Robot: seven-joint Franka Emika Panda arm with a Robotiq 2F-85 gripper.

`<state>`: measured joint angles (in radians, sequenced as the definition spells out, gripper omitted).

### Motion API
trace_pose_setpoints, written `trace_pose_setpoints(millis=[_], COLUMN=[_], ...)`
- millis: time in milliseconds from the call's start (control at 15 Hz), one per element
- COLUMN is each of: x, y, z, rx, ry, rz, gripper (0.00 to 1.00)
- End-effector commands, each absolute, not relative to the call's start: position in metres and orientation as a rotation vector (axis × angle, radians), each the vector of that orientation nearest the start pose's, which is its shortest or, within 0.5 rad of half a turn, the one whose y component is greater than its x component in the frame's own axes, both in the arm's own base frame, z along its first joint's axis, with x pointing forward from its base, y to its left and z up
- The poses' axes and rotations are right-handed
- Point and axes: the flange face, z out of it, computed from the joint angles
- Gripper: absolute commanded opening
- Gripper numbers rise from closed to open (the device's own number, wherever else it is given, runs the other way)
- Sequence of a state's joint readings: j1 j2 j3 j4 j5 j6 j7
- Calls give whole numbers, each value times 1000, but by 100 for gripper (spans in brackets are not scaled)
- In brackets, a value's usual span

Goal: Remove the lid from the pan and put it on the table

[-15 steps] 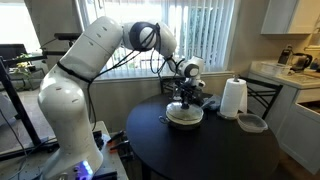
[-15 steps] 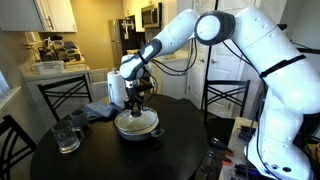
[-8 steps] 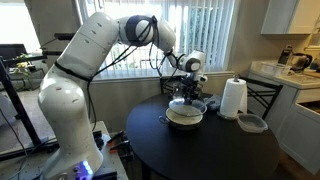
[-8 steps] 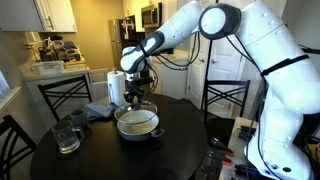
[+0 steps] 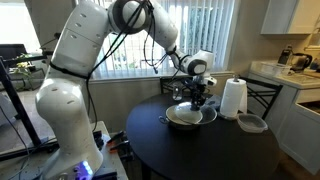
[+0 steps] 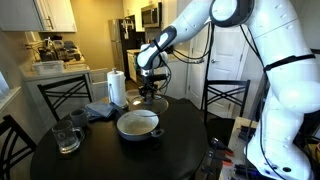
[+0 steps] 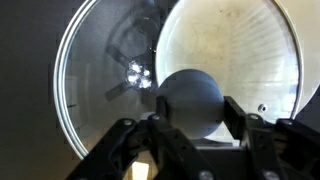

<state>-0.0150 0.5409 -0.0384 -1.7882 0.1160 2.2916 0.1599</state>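
Observation:
My gripper should set the glass lid down on the bare black table (image 5: 202, 149), in the spot that is just in front of the pan.
The silvery-cream pan (image 5: 186, 118) (image 6: 138, 124) sits uncovered near the middle of the black round table (image 5: 150, 145) (image 6: 110, 162). My gripper (image 5: 199, 90) (image 6: 150, 91) (image 7: 190, 112) is shut on the dark round knob of the glass lid (image 5: 198, 101) (image 6: 152, 100). It holds the lid level, a little above the pan's far edge and partly off to its side. In the wrist view the lid (image 7: 100, 75) fills the frame. Through its glass I see the pan's pale inside (image 7: 235, 50) on the right and the black table on the left.
A paper-towel roll (image 5: 233, 98) (image 6: 117, 88) stands at the table's edge next to a clear plastic container (image 5: 252, 123). A blue cloth (image 6: 98, 110) and a glass jug (image 6: 66, 135) lie on the table. Chairs stand around it. A white counter (image 5: 285, 72) is close by.
The gripper has lifted the lid off the pan and carried it up and sideways toward the paper-towel side. The pan now stands open and has not moved.

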Motion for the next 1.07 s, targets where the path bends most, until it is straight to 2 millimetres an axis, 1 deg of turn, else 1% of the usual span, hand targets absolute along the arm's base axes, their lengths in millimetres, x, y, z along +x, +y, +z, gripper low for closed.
trace_pose_setpoints(millis=[0,267,600,667,800,933,1000], x=[608,570,523,516,508,508,509], y=[-65,-105,-142,-150,-163,-172,-175], z=[261,252,250,247,235,216,210], rx=[-2988,-2952,-2923,-2917,-2901,-2900,-2905], ry=[591,726,872,899,932,952,961], rz=[12,40,60,67,84,57,26], gripper=[33,33,33,33,33,33,33])
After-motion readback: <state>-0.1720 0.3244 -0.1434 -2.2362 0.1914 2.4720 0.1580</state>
